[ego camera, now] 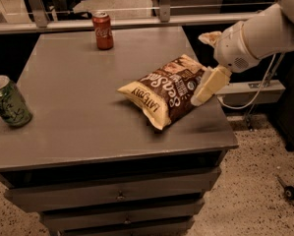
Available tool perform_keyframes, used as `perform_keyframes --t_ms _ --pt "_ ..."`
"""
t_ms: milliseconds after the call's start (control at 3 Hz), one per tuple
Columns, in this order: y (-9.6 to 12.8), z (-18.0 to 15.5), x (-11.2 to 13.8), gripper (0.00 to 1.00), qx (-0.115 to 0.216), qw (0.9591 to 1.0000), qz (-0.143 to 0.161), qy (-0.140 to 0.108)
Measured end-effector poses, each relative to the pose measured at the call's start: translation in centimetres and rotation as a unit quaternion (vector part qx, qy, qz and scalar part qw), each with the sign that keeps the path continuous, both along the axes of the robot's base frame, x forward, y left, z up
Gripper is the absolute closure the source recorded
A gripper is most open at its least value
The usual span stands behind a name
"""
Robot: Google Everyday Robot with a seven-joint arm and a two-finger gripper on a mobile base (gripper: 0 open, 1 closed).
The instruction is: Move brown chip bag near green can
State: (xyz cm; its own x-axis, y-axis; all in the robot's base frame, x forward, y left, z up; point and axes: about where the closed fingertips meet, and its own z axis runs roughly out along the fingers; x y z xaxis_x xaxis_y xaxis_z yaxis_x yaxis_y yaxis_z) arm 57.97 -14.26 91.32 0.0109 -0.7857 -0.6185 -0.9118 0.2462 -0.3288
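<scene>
The brown chip bag's near edge meets just one finger while the other sits clear above it, so I need to keep my gripper open, reach lower and then pinch the bag's end point(192, 75).
The brown chip bag point(166, 90) lies on its side on the right half of the grey cabinet top point(77, 107); it is dark brown with white lettering and pale yellow ends. The green can point(8, 101) stands upright at the far left edge, well apart from the bag. My gripper point(207, 63) is at the bag's right end and is open. One cream finger point(205, 86) angles down against the bag's right edge, and the other point(209, 37) sits above and behind it. The bag rests on the top, not lifted.
A red Coca-Cola can point(103, 31) stands at the back of the top, left of centre. The cabinet has drawers point(119, 195) below. A rail point(136, 21) runs behind it. White cables point(249, 97) hang to the right, below my arm.
</scene>
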Motion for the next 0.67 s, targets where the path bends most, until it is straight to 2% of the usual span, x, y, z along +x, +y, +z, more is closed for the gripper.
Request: perform_keyframes --t_ms 667 --pt "-0.5 -4.2 2.8 0.0 0.011 0.9998 -0.009 0.017"
